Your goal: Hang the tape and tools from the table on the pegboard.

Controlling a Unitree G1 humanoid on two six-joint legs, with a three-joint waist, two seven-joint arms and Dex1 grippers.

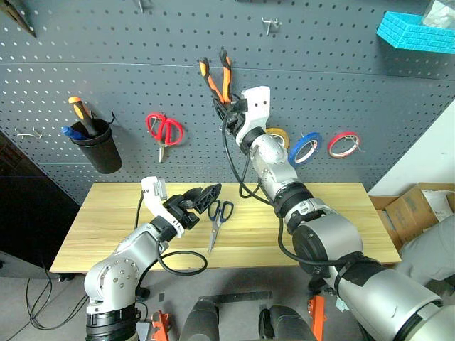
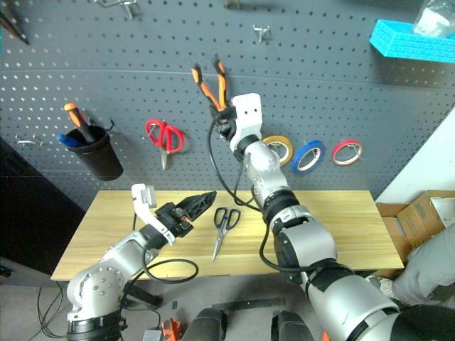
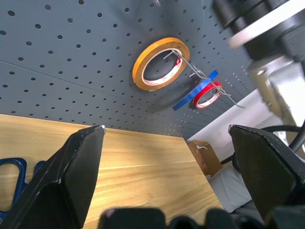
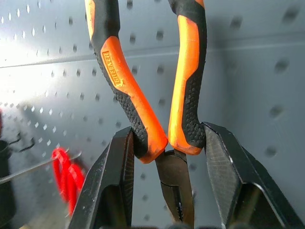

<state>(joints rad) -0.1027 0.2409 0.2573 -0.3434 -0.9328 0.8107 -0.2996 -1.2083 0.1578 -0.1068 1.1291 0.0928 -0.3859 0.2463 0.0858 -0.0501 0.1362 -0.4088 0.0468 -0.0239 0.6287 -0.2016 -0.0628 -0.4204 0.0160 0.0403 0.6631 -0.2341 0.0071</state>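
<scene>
I need to move my left gripper to the dark-handled scissors next and close it on the scissors' blades (image 1: 214, 234) just below their screw, leaving the handles free.
Against the dark grey pegboard (image 1: 128, 64), my right gripper (image 1: 222, 105) is raised and shut on the orange-and-black pliers (image 4: 143, 95). It clamps them where the handles meet the head, with the handles pointing up. The blue tape (image 1: 304, 148) hangs on a hook to the right of that arm. On the wood-grain table (image 1: 106, 220) lie the dark-handled scissors (image 1: 219, 217), blades toward the front edge. My left gripper (image 1: 210, 197) hovers open just left of the scissors' handles, holding nothing.
A yellow roll (image 3: 159, 62) and a red roll (image 1: 343, 144) hang on either side of the blue tape. Red-handled scissors (image 1: 165, 131) and a black cup (image 1: 96, 145) holding an orange-handled screwdriver hang at the left. A blue basket (image 1: 416, 30) sits top right, cardboard boxes (image 1: 412, 209) beside the table.
</scene>
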